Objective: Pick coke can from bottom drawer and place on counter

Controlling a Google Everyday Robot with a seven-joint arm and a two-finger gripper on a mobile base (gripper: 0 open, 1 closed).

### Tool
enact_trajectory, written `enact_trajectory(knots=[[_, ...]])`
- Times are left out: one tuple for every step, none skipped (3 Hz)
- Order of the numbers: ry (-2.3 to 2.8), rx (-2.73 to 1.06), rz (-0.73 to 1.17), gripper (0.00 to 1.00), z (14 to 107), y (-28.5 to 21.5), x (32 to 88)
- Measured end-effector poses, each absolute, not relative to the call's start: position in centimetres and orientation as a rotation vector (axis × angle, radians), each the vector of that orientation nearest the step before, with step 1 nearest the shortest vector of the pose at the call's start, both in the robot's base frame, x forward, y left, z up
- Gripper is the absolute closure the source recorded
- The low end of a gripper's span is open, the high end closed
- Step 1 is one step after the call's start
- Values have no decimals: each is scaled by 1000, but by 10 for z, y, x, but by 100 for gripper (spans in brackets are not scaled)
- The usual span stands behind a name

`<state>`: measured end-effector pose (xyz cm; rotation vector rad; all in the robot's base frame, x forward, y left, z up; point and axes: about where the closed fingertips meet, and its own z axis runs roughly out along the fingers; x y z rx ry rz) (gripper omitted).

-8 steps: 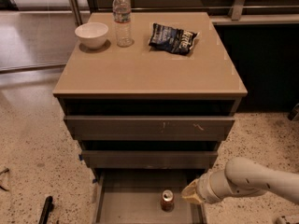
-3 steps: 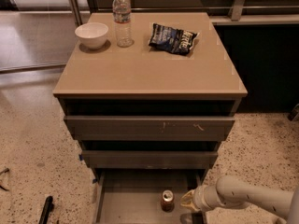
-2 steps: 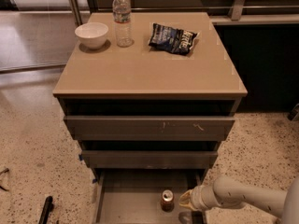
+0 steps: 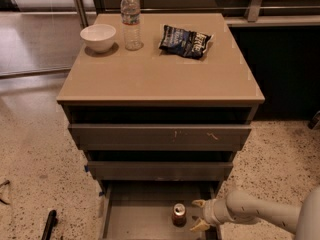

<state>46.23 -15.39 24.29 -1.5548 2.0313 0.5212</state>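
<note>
The robot's gripper should close around the upright sides of the coke can (image 4: 179,216) where it stands in the open bottom drawer.
The coke can (image 4: 179,214) stands upright on the grey floor of the open bottom drawer (image 4: 135,221), right of its middle. My gripper (image 4: 196,215) reaches in from the right at can height. It is open, with its two tan fingertips (image 4: 198,203) spread just to the right of the can and apart from it. The tan counter (image 4: 160,69) is the cabinet's top, well above.
On the counter stand a white bowl (image 4: 98,36) and a clear water bottle (image 4: 131,19) at the back left, and a dark chip bag (image 4: 185,40) lies at the back middle. Two closed drawers (image 4: 160,134) sit above the bottom one. Speckled floor lies around.
My gripper has dropped lower into the bottom drawer and moved left, closer to the can. The can has not moved.
</note>
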Motion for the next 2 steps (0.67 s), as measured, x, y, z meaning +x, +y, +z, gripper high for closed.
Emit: enact_trajectory(knots=[[2007, -1551, 534, 35, 234, -149, 467], [1973, -1536, 554, 36, 227, -139, 476]])
